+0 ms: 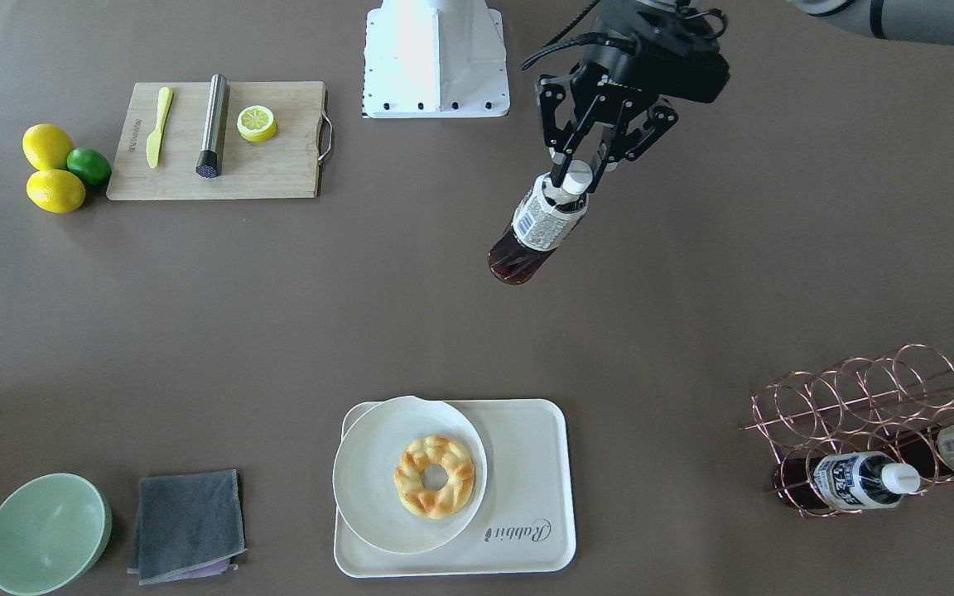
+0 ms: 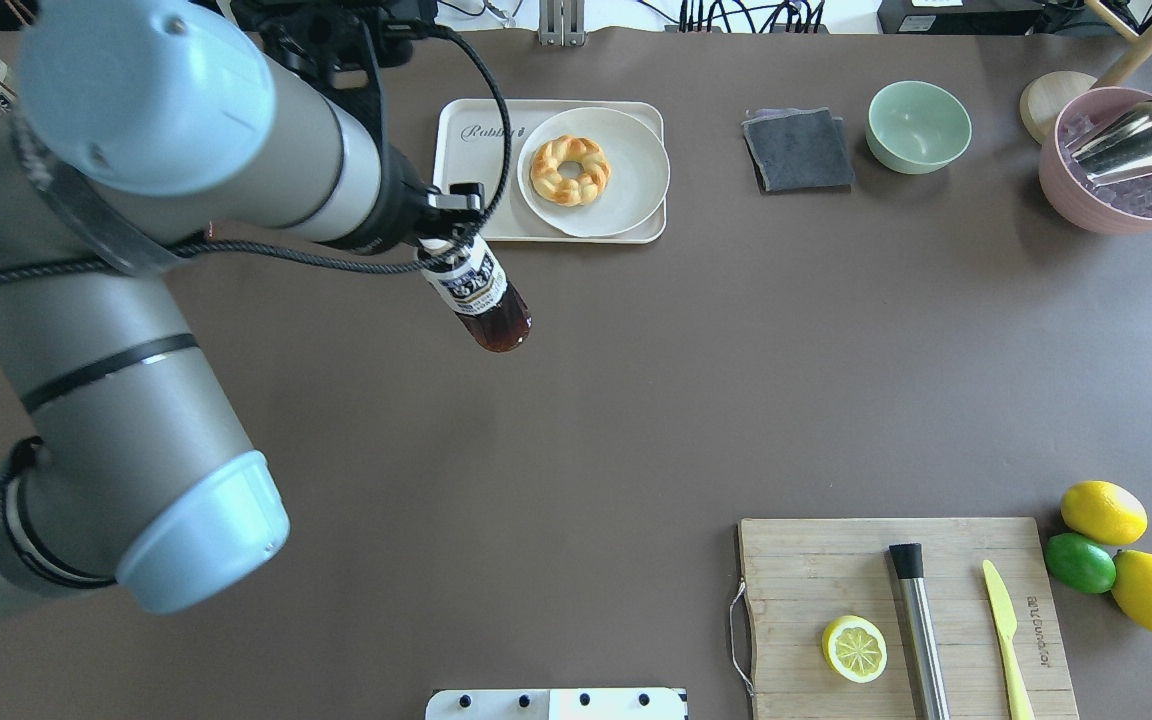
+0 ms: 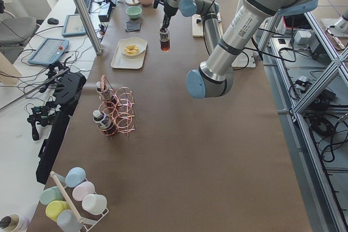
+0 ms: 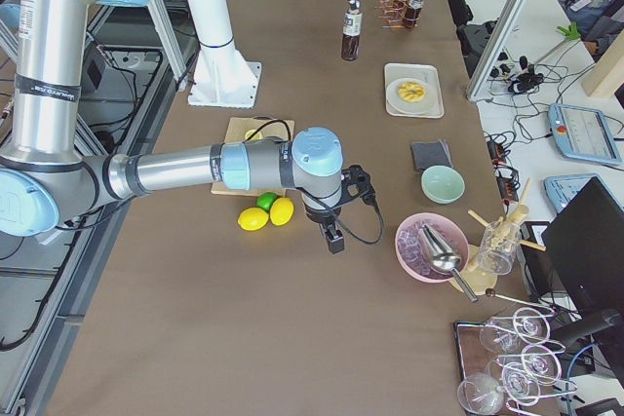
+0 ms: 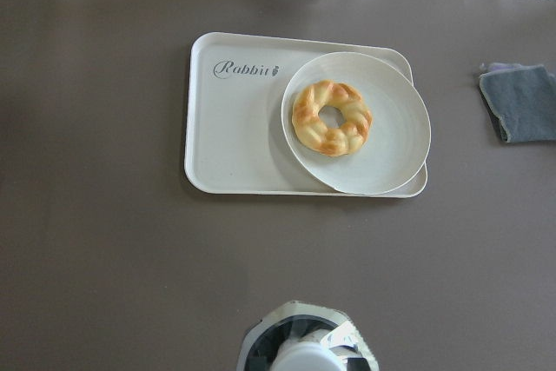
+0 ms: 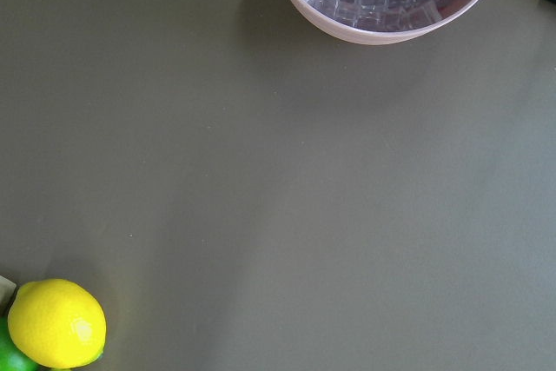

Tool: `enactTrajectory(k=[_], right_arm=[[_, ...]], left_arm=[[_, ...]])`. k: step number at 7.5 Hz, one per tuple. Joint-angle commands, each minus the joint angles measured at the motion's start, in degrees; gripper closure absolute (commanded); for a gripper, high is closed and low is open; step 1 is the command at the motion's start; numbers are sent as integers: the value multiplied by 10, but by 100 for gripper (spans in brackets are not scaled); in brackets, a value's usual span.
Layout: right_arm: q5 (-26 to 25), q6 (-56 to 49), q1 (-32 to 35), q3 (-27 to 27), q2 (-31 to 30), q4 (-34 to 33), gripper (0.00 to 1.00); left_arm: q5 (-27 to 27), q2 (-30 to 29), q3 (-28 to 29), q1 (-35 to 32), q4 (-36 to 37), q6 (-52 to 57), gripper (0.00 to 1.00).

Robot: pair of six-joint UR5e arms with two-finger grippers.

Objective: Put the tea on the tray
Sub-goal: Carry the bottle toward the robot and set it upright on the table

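The left gripper needs to let go of the tea bottle on the bare table [image 1: 438, 262] between the white stand and the plate.
My left gripper [image 1: 578, 175] is shut on the white cap of a tea bottle [image 1: 537, 228] and holds it in the air over the bare table, short of the tray. The bottle also shows in the overhead view [image 2: 481, 295], and its cap is at the bottom edge of the left wrist view [image 5: 304, 358]. The cream tray [image 1: 527, 463] with "Rabbit" print lies ahead [image 5: 234, 141], with a round plate [image 1: 369, 472] and a braided pastry [image 1: 434, 477] on it. My right gripper [image 4: 333, 239] shows only in the exterior right view, near the lemons; I cannot tell its state.
A copper wire rack [image 1: 866, 414] holds two more tea bottles [image 1: 862, 480]. A green bowl [image 1: 46, 534] and a grey cloth [image 1: 187, 523] lie beside the tray. A cutting board [image 1: 220, 141], lemons [image 1: 50, 170] and a pink ice bowl [image 2: 1126, 160] are further off.
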Motion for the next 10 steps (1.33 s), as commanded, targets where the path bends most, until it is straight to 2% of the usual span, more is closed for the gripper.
enactTrajectory(k=[1,4,6,10], right_arm=[[0,-4,-2,-11,-1,0,0],[1,-4,-2,-15,-6,0,0],[1,-5,-2,-15,-8,0,0],[2,-4,-2,-16,-14,-1,0]], left_arm=[[112,-47,61,99,12,-19,100],[114,-60,64,123,44,-45,100],[149,-61,72,149,47,-73,100],[179,-58,72,169,48,-91,100]])
